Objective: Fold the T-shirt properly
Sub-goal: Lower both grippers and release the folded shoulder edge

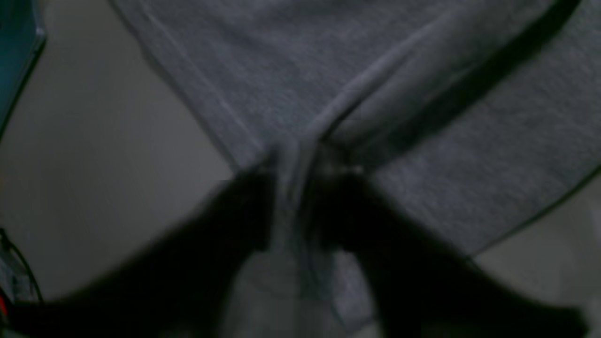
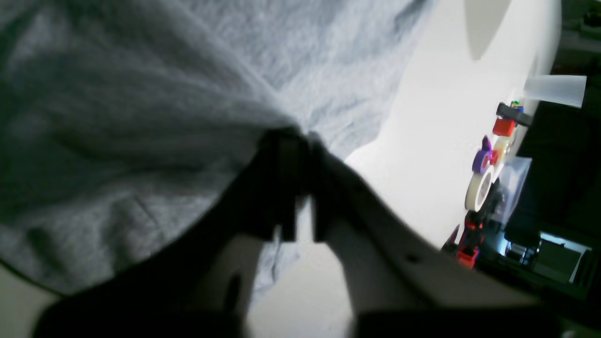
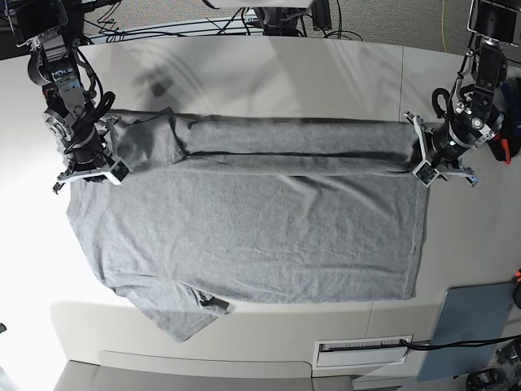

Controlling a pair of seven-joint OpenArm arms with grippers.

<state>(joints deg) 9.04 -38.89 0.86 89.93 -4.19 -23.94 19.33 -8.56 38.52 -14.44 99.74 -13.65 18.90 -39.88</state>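
Note:
The T-shirt's outstretched sleeve is far from both of the robot's grippers, so next the left gripper takes the T-shirt band's end [image 3: 395, 165] and helps drag the T-shirt closer before any more folding.
The grey T-shirt [image 3: 252, 220] lies spread flat on the white table [image 3: 269, 65], with its far edge folded over into a long band [image 3: 293, 138]. One sleeve [image 3: 175, 314] sticks out at the near left. My left gripper [image 3: 423, 160] is at the band's right end. In its wrist view the dark fingers [image 1: 338, 211] stand apart, with a ridge of cloth [image 1: 287, 188] between them. My right gripper [image 3: 104, 159] is at the band's left end by the other sleeve. In its wrist view the tips [image 2: 300, 136] meet on a bunch of the T-shirt [image 2: 141, 117].
A rigid grey-blue panel [image 3: 476, 318] lies at the table's near right corner. Tape rolls and small coloured parts [image 2: 483, 183] line the table edge beside my right arm. The grey-blue panel [image 1: 19, 42] sits to the near right of my left gripper. Cables [image 3: 163, 24] run along the far edge.

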